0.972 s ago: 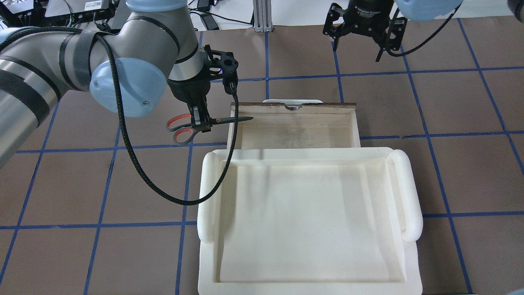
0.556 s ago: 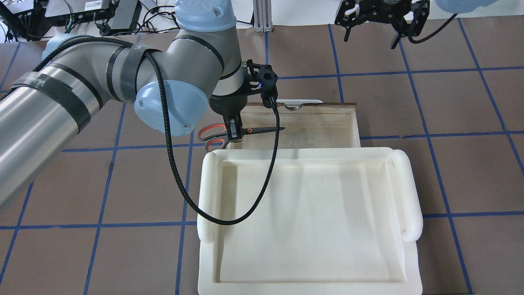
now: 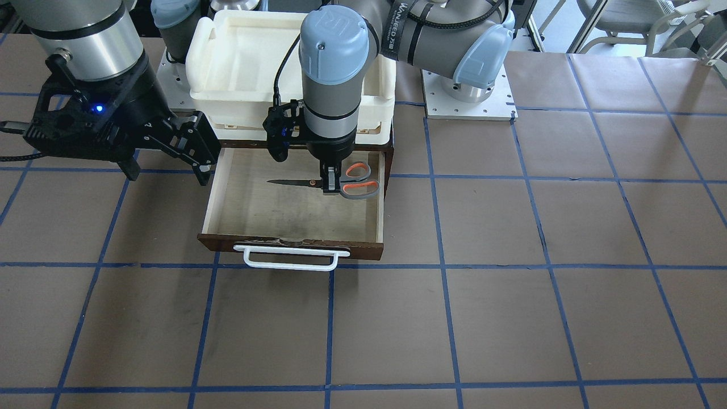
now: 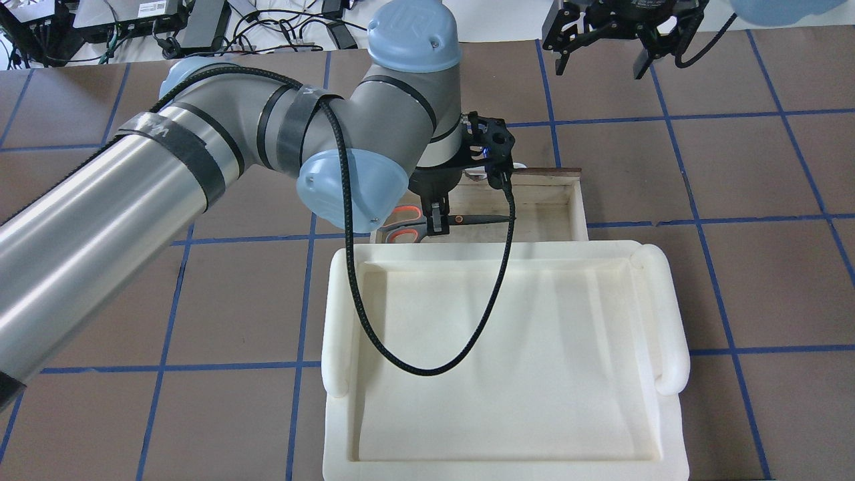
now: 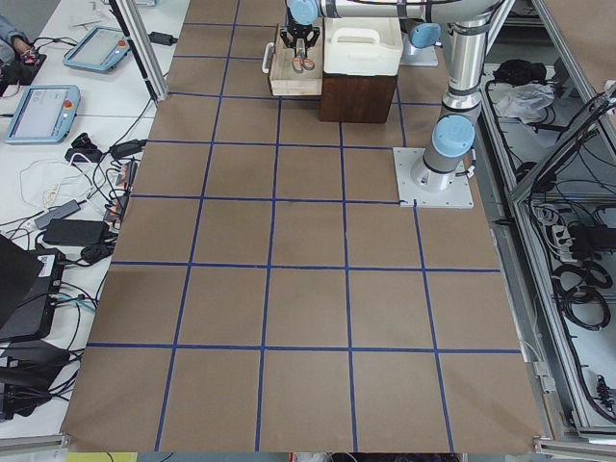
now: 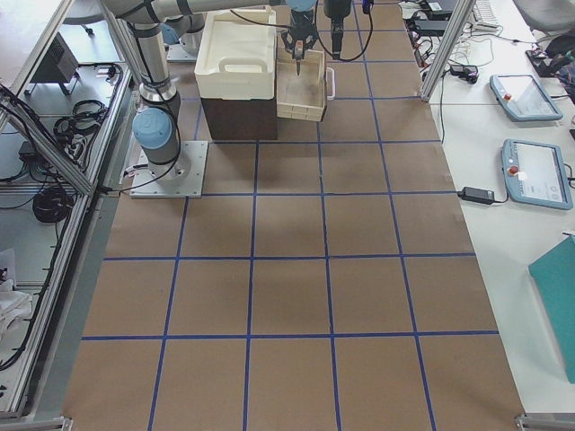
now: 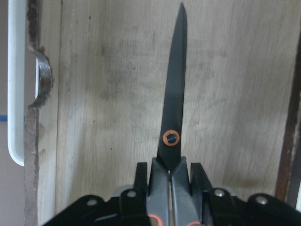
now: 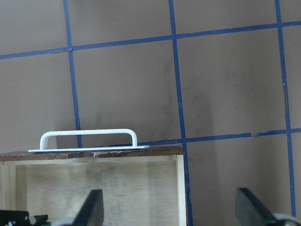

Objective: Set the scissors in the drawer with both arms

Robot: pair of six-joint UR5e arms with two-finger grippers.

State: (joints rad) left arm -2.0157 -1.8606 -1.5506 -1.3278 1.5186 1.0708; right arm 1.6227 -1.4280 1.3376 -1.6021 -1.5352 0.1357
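Observation:
My left gripper has the scissors. It will let go of them on the middle of the drawer's pale bottom (image 3: pixel 313 186) (image 7: pixel 197 122), with the blades pointing across it.
The scissors (image 3: pixel 363 190) have grey loop handles lined in orange-red and slim blades. My left gripper (image 3: pixel 330 184) is shut on them near the pivot and holds them level inside the open drawer (image 3: pixel 295 245), over its pale floor. The handles lie near the drawer's side wall and the blades point across it. The overhead view shows the same grip (image 4: pixel 437 224) on the scissors (image 4: pixel 477 218). In the left wrist view the blade (image 7: pixel 174 108) runs straight out from the gripper (image 7: pixel 170 179). My right gripper (image 3: pixel 166 167) is open and empty beside the drawer's other side.
A white foam tray (image 4: pixel 337 321) sits on top of the dark cabinet (image 6: pixel 238 117) that the drawer slides out of. The drawer's white bar handle (image 8: pixel 87 139) faces away from the robot. The brown table has blue grid lines.
My left arm has carried the scissors sideways from outside the drawer's side wall to over its inside. The right gripper has risen a little and stays open.

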